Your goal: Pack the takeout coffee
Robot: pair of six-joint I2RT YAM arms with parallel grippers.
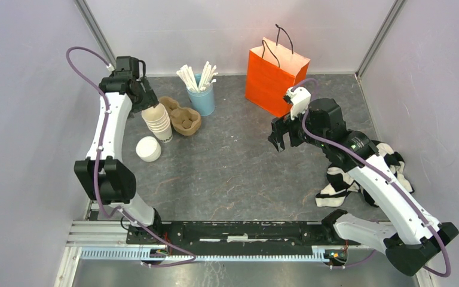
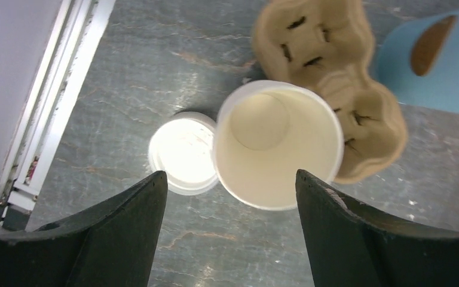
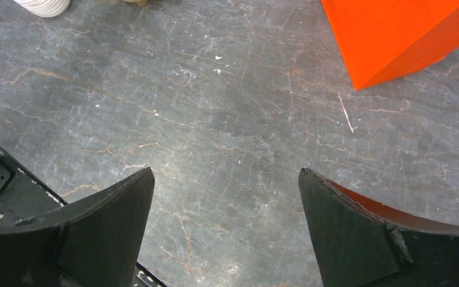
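Observation:
My left fingers span lids to top cup's opening; I'll narrow them first, pinching just the top cup's rim [image 2: 216, 165].
No lidded coffee cup shows in any view. A stack of lidless cream cups [image 1: 158, 122] stands at the back left; the left wrist view looks straight down into the empty top cup [image 2: 278, 143]. White lids [image 1: 148, 148] lie just beside the stack, and they also show in the left wrist view [image 2: 182, 154]. My left gripper [image 1: 146, 98] hovers open above the cup stack, its jaws [image 2: 231, 176] wide apart with nothing between them. My right gripper [image 1: 281, 140] is open and empty over bare table [image 3: 226, 173], beside the orange paper bag [image 1: 275, 75].
A brown pulp cup carrier [image 1: 182, 116] lies next to the stack [image 2: 334, 72]. A blue cup of white straws [image 1: 202, 95] stands behind it. The orange bag's corner [image 3: 400, 36] shows in the right wrist view. A black-and-white cloth [image 1: 346, 179] lies by the right arm.

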